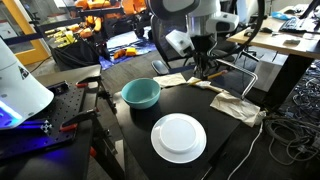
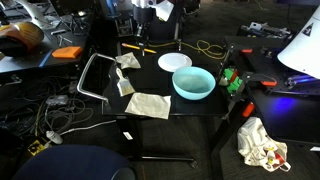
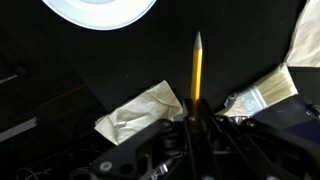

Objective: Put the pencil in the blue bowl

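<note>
Next, I let go of the orange-yellow pencil, still held above the black table, with my gripper inside the blue bowl [image 1: 148, 94], toward the white plate.
My gripper [image 3: 196, 103] is shut on the orange-yellow pencil [image 3: 197, 65]. The pencil sticks out of the jaws with its light grey tip pointing away, above the black table. In an exterior view the gripper [image 1: 203, 68] hangs over the table's far side, beyond and to the right of the blue bowl [image 1: 141, 94]. The bowl stands upright and empty and also shows in an exterior view [image 2: 193, 83], where the gripper [image 2: 143, 38] is at the back, well apart from it.
A white plate [image 1: 178, 137] lies near the bowl and shows at the top of the wrist view [image 3: 98, 8]. Crumpled cloths [image 1: 236, 106] [image 2: 148, 104] lie on the table, one just under the gripper [image 3: 140, 110]. A paintbrush [image 3: 262, 92] lies beside it. A metal frame [image 2: 95, 75] stands at the table edge.
</note>
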Robot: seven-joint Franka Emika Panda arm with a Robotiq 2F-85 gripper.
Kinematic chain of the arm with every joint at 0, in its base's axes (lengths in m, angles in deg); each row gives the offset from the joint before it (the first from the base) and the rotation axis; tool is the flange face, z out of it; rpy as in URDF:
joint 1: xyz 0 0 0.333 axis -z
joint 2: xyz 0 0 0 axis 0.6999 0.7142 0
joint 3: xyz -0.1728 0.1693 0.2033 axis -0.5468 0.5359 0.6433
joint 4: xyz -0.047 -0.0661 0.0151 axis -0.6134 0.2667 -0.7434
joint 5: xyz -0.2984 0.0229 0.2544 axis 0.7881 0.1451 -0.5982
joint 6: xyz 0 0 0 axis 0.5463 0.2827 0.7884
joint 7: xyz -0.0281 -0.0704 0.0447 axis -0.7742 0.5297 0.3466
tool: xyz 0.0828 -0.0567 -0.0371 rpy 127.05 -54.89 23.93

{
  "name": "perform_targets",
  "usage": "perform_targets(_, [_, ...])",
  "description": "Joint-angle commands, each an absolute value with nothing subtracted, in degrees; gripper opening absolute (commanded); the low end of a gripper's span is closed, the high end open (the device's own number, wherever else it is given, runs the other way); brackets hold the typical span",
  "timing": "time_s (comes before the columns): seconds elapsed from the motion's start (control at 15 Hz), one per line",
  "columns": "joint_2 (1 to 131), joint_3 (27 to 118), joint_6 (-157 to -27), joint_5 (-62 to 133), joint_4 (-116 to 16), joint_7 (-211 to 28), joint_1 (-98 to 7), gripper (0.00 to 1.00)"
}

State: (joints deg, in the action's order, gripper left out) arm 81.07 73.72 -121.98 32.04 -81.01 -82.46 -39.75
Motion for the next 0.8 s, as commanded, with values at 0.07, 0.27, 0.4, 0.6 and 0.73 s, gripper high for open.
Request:
perform_targets(0.07, [68.6, 73.3, -120.4, 34.3, -92.1, -82.4, -42.0, 0.02])
perform_targets(0.27, [62.9, 76.7, -121.4, 34.9, -98.8, -77.8, -41.3, 0.02])
perform_targets(0.4, [59.6, 80.7, -122.2, 32.5, -103.2, -71.9, -39.6, 0.02])
perform_targets(0.6, [55.5, 86.0, -122.1, 26.3, -108.7, -62.7, -38.0, 0.02])
perform_targets(0.73, [53.6, 88.9, -121.5, 19.4, -111.5, -54.2, -37.3, 0.02])
